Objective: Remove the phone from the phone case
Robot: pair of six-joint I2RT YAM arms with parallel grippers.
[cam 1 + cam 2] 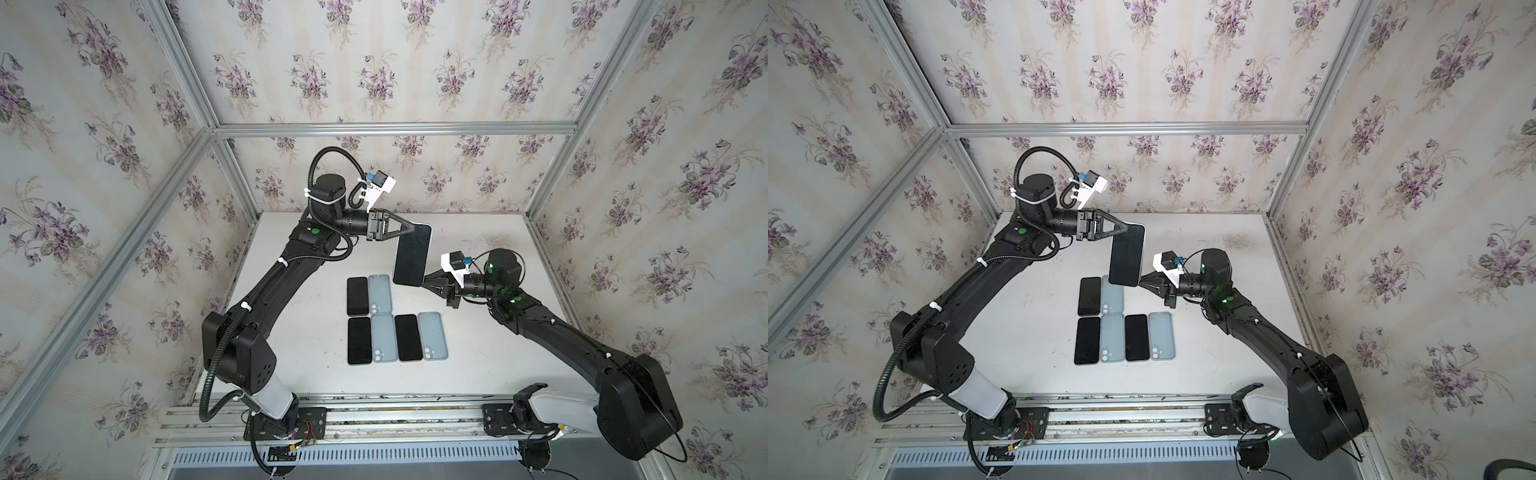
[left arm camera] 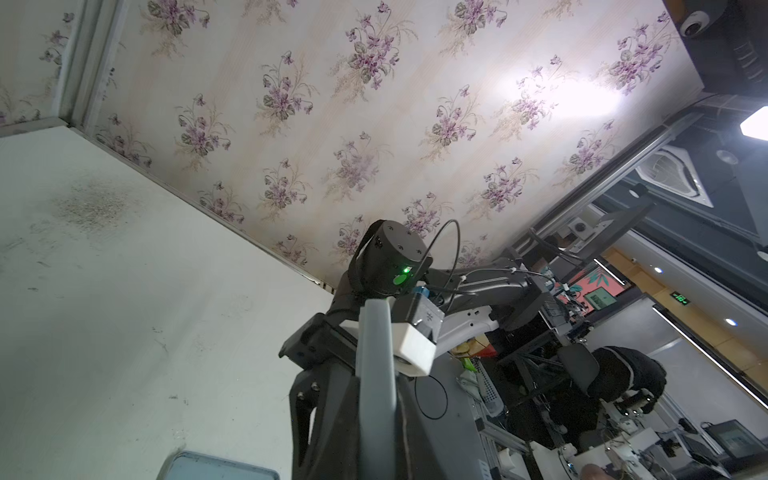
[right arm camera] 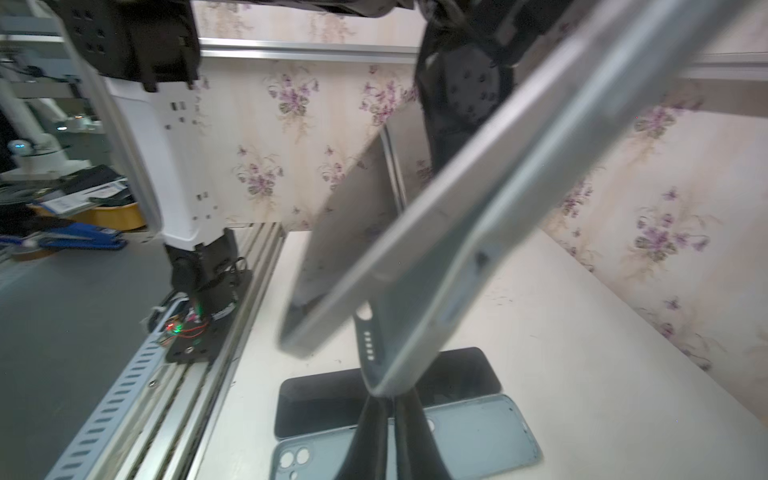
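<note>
The far end of phone and case is pinched together by my left gripper, so next my right gripper takes hold again of the case's near corner (image 1: 421, 281) before my left gripper opens.
In both top views a dark-screened phone (image 1: 412, 257) (image 1: 1127, 259) in a grey-blue phone case hangs above the table between both arms. My left gripper (image 1: 412, 227) (image 1: 1122, 227) is shut on its far end; in the left wrist view its jaws (image 2: 376, 399) pinch the case's grey-blue edge (image 2: 374, 353). My right gripper (image 1: 425, 283) (image 1: 1140, 281) is shut on the near corner. The right wrist view shows that gripper (image 3: 390, 395) pinching the phone case (image 3: 498, 232) alone. There the phone's near end (image 3: 345, 232) stands apart from the case.
On the white table (image 1: 478, 365), below the held phone, lie three bare black phones (image 1: 357, 296) (image 1: 359, 340) (image 1: 409, 337), each beside an empty grey-blue case (image 1: 380, 294) (image 1: 384, 337) (image 1: 433, 336). Papered walls close in three sides. A rail (image 1: 374, 415) runs along the front.
</note>
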